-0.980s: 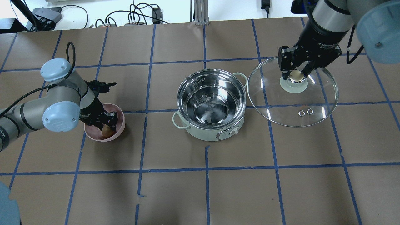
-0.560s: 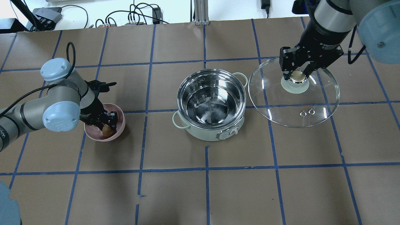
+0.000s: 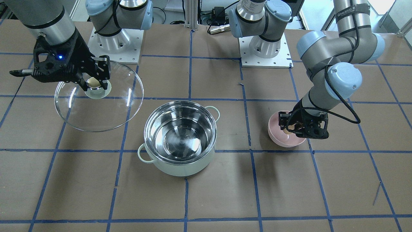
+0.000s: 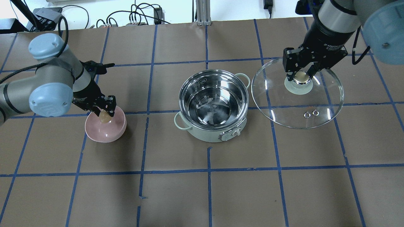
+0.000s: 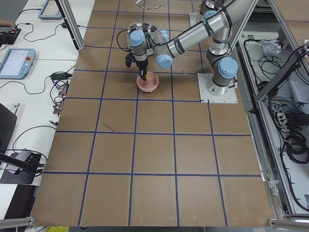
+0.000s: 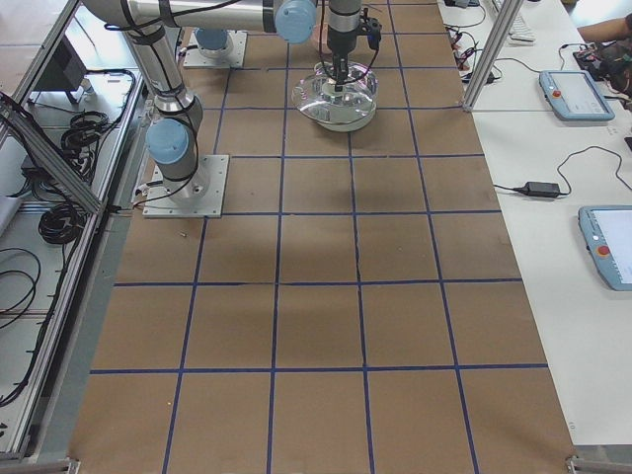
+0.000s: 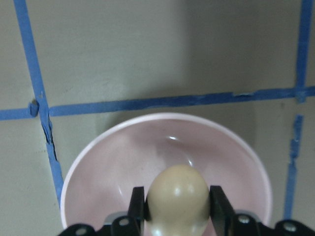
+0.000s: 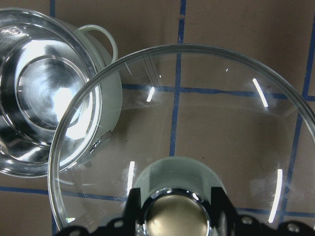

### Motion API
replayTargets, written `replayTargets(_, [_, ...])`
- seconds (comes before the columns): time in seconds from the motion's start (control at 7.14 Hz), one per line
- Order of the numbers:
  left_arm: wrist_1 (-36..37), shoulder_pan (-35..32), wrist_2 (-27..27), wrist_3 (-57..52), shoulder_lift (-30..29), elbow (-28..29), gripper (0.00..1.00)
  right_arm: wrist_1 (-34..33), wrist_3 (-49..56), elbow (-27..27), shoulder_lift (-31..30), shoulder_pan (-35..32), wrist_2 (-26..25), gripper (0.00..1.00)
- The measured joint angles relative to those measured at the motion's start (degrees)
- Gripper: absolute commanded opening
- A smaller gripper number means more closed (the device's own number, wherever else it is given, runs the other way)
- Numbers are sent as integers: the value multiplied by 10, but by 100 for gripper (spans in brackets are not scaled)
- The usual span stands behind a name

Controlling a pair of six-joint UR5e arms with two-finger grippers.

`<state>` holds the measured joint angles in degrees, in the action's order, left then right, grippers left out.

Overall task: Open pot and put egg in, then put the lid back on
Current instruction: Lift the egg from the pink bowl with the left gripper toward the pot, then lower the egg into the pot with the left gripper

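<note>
The robot's left gripper will release the egg near the middle of the mint-green pot's shiny steel bottom (image 3: 179,143). The egg is still just above the pink bowl.
The mint-green pot (image 4: 214,107) stands open at the table's middle, its steel inside empty; it also shows in the front view (image 3: 181,141) and the right wrist view (image 8: 44,93). My left gripper (image 4: 104,116) is shut on the egg (image 7: 177,199) and holds it just above the pink bowl (image 4: 109,129). The egg shows pale between the fingers in the overhead view (image 4: 104,116). My right gripper (image 4: 301,76) is shut on the knob (image 8: 177,216) of the glass lid (image 4: 296,94) and holds the lid to the right of the pot, its edge just clear of the pot's rim.
The pink bowl (image 3: 286,137) sits left of the pot on the brown table (image 4: 208,189) with its blue tape grid. Both arm bases (image 3: 265,48) stand at the robot's side. Cables and boxes (image 4: 47,15) lie beyond the far edge.
My left gripper has risen out of the pink bowl with the egg in it, moving slightly back. My right gripper has shifted the lid a little to the right.
</note>
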<state>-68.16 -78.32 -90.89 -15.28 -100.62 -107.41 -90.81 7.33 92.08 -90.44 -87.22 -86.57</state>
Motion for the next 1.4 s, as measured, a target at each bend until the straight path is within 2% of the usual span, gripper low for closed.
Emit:
replayTargets(0.28, [-62, -61, 4, 82, 4, 72, 9, 1, 33, 0, 0, 26, -3, 21])
replayTargets(0.42, [-63, -113, 7, 148, -1, 99, 9, 4, 48, 1, 0, 41, -2, 21])
replayTargets(0.7, [-17, -233, 8, 246, -39, 148, 11, 7, 58, 2, -1, 52, -1, 21])
replayTargets(0.98, [27, -332, 9, 321, -111, 204, 10, 8, 59, 3, -1, 54, 0, 21])
replayTargets(1.12, [51, -359, 11, 334, -144, 214, 10, 8, 59, 3, -1, 54, 0, 21])
replayTargets(1.4, [73, -376, 13, 332, -177, 196, 11, 8, 59, 3, -1, 54, 0, 21])
